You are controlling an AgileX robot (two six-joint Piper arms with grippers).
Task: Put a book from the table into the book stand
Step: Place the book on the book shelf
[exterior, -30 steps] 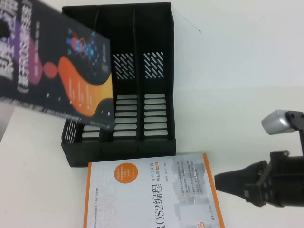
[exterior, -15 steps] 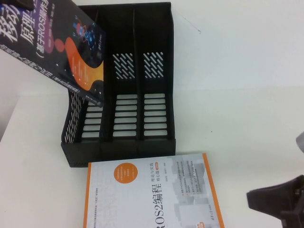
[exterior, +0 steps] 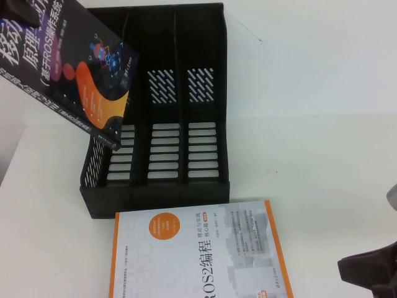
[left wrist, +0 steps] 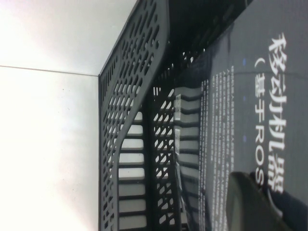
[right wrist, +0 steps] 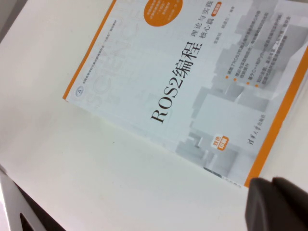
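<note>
Next, I release the dark navy book, which hangs tilted in the air, with my left gripper in the slot (exterior: 114, 172) under its lower corner, beside the perforated side.
The dark navy book (exterior: 74, 68) with white Chinese title and an orange blob hangs tilted in the air, its lower corner over the left slot of the black book stand (exterior: 161, 195). My left gripper (left wrist: 260, 202) is shut on this book (left wrist: 240, 110); one dark finger lies across its cover, with the stand's perforated side wall (left wrist: 130, 96) close beside. Only the tip of the left gripper shows in the high view, at the top left corner. My right gripper (exterior: 350, 270) is shut and empty, low over the white table (exterior: 310, 112) at the front right; it also shows in the right wrist view (right wrist: 262, 192).
A white-and-grey "ROS2" book (exterior: 192, 254) with an orange border lies flat in front of the stand, next to my right gripper; it fills much of the right wrist view (right wrist: 192, 82). The stand's middle and right slots hold nothing.
The dark book has tilted steeper and shifted left, then dropped slightly toward the left slot. My right gripper has pulled back toward the front right edge of the high view.
</note>
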